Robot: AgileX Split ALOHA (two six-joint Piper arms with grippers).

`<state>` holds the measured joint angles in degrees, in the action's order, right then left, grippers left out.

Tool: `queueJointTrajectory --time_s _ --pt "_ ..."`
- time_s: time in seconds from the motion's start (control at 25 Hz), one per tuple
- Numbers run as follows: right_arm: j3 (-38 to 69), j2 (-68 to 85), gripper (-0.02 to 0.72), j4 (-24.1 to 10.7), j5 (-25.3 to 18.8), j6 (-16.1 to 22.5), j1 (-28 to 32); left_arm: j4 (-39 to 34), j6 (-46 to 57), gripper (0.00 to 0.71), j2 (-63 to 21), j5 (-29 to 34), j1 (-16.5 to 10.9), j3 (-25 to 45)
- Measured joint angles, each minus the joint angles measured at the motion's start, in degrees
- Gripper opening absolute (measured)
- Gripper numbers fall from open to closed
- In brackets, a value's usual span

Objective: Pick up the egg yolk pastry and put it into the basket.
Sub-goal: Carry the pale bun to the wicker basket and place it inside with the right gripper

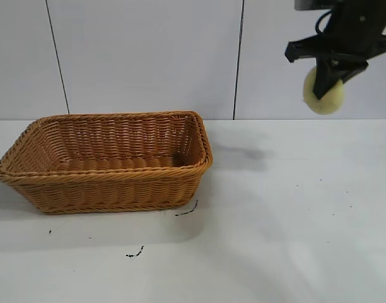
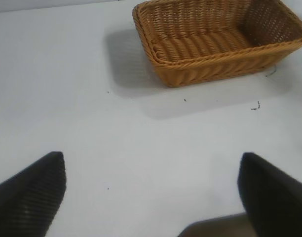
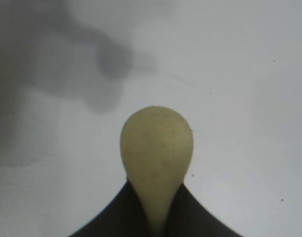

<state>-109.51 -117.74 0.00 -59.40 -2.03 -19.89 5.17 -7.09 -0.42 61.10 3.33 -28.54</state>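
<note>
Next, my right gripper lets go of the egg yolk pastry above the basket's bottom, midway (image 1: 122,159) along and behind the basket's front rim.
The pale yellow-green egg yolk pastry (image 1: 323,95) hangs squeezed between the fingers of my right gripper (image 1: 327,85), high above the table at the upper right, well right of the basket. In the right wrist view the egg yolk pastry (image 3: 157,148) bulges out past the shut gripper (image 3: 157,217). The orange-brown woven basket (image 1: 111,183) stands on the table at the left with nothing in it; it also shows in the left wrist view (image 2: 215,59). My left gripper (image 2: 151,195) is open and holds nothing, above bare table some way from the basket; it is out of the exterior view.
The white table (image 1: 294,214) has small dark marks (image 1: 135,254) in front of the basket. A white panelled wall (image 1: 149,57) stands behind. The gripper's shadow (image 1: 243,153) falls on the table right of the basket.
</note>
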Motion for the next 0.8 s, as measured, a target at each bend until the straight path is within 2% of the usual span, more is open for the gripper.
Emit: queueJointTrajectory --time_s 0.2,0.4,0.56,0.8 --pt "-9.74 -5.6 -0.006 0.43 -2.7 0.0 -7.66 0.0 0.0 0.695 0.0 0.0 0.0 0.0" --pt "-12.53 -9.34 -0.006 0.92 -2.01 0.0 -14.82 0.0 0.0 0.695 0.0 0.0 0.0 0.0" --pt "-12.54 -13.12 -0.006 1.12 2.02 0.0 -18.5 0.0 0.0 0.695 0.0 0.0 0.0 0.0" --pt "-12.54 -19.07 -0.006 0.6 7.48 0.0 -19.22 0.0 0.0 0.695 0.0 0.0 0.0 0.0"
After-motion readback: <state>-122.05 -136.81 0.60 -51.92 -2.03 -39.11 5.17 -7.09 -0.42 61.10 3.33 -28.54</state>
